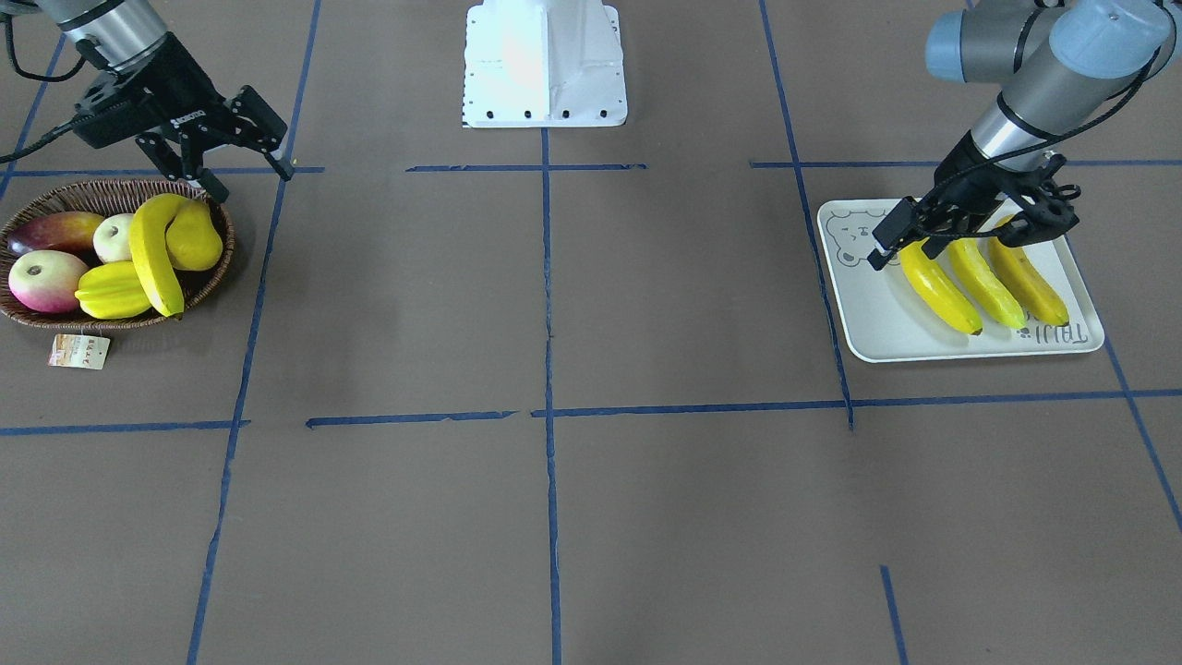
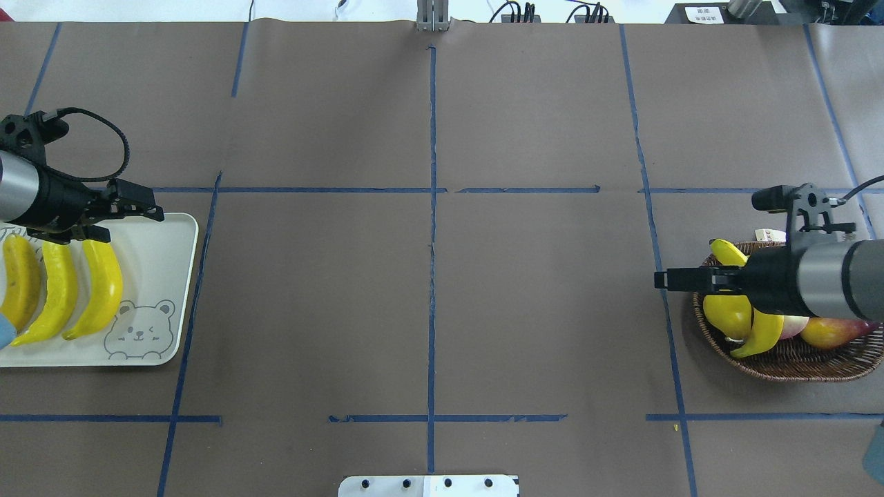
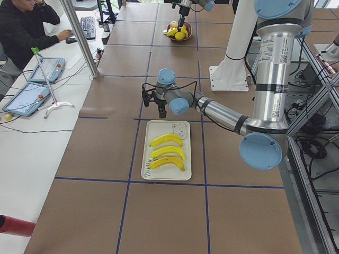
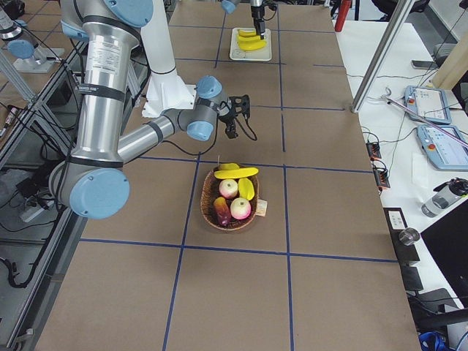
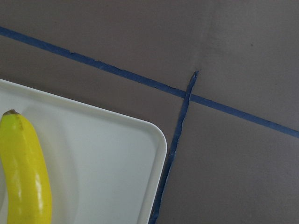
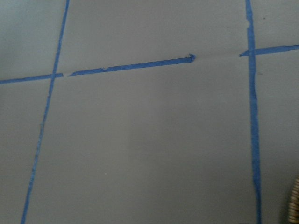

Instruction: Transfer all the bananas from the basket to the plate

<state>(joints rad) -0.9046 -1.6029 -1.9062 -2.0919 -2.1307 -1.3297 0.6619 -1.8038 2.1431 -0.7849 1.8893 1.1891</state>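
Observation:
The robot's right gripper needs to next move to the robot-side bend [image 1: 157,210] of the wicker basket's banana, beside the yellow pear, and close there.
Three yellow bananas [image 1: 937,286] lie side by side on the off-white bear plate [image 1: 886,323], which also shows in the overhead view [image 2: 159,276]. My left gripper [image 1: 900,254] hangs open and empty high above the plate's edge facing the table's middle; its wrist view shows one banana [image 5: 25,172]. A fourth banana [image 1: 148,249] lies across the fruit in the brown wicker basket [image 1: 212,277]. My right gripper [image 1: 251,183] is open and empty, high above the bare table just beside the basket, toward the table's middle, touching nothing.
The basket also holds a yellow pear [image 1: 194,235], a starfruit [image 1: 113,291], two apples [image 1: 44,280] and a mango [image 1: 55,231]. A paper tag [image 1: 78,351] lies beside it. The robot's white base [image 1: 545,65] stands between the arms.

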